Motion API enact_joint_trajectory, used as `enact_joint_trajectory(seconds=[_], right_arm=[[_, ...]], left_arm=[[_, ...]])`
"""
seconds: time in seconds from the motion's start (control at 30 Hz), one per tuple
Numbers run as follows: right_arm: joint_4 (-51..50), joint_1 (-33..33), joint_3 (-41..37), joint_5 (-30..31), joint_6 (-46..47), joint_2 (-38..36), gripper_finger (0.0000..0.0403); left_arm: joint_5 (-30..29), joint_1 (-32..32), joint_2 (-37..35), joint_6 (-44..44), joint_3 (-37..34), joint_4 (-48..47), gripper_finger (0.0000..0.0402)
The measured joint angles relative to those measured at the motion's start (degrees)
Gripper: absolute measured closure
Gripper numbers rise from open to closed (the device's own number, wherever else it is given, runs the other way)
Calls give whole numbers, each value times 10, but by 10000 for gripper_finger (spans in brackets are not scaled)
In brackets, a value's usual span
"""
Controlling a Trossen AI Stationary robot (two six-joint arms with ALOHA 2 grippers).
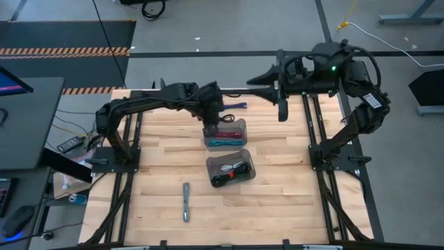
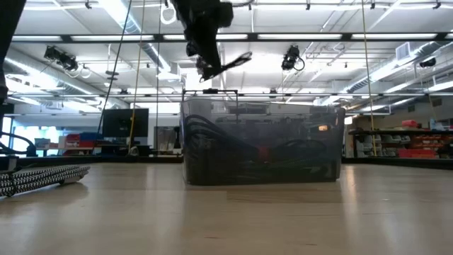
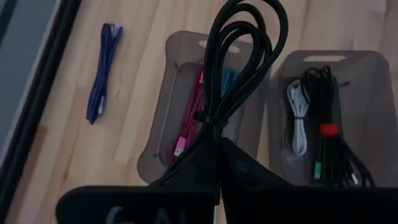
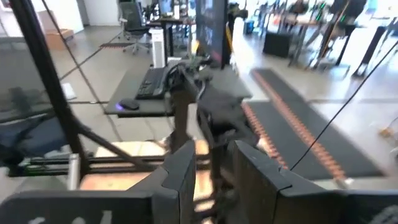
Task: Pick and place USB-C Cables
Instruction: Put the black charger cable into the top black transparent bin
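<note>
My left gripper will release the black cable bundle over the teal cable [image 1: 226,139] [image 3: 214,107] next to the maroon cable in the far bin. The bundle is now held above the far bin.
My left gripper [image 1: 211,119] [image 3: 217,146] hangs above the far bin [image 1: 225,132] and is shut on a black cable bundle [image 3: 249,50], which also shows in the low view [image 2: 228,62]. That bin [image 3: 165,99] holds a maroon cable [image 3: 189,118] and a teal cable [image 3: 229,78]. The near bin [image 1: 231,170] [image 3: 367,81] holds white [image 3: 297,115], black-with-red [image 3: 328,129] and green cables. A purple cable [image 3: 102,68] [image 1: 236,105] lies on the table by the far edge. A grey braided cable [image 1: 186,201] [image 2: 42,177] lies toward the near edge. My right gripper [image 1: 281,104] [image 4: 211,174] waits open, raised at the far right. My left gripper pinches the black cable bundle between its two fingers just behind the tie [image 3: 208,118]. The fingers come from above. The bundle's loops [image 3: 252,37] stick out past the fingertips, and the whole cable is lifted clear above the far bin.
The two translucent grey bins sit side by side mid-table, one beyond the other. Bare wood lies to the right of the bins and along the near edge. Black arm frames run along the left and right table sides. A long white cord [image 1: 368,31] lies on the floor beyond.
</note>
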Motion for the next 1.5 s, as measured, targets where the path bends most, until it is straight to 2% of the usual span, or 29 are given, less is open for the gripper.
enact_joint_trajectory(seconds=[0.17, 0.47, 0.63, 0.77, 1.5], right_arm=[[18, -34, 0, 0, -43, -15, 289], [-8, -83, 0, -6, -84, -53, 289], [-17, -102, 0, -6, -96, -71, 289], [-34, -115, 0, -6, -102, -83, 289], [-37, -124, 0, 15, -87, -54, 289]], left_arm=[[2, 9, 36, -1, 0, -3, 396], [6, 12, 100, -18, -1, 16, 396], [36, 11, 119, -48, -1, 47, 396], [36, 4, 126, -56, -1, 62, 396], [36, 8, 158, -44, -1, 48, 396]])
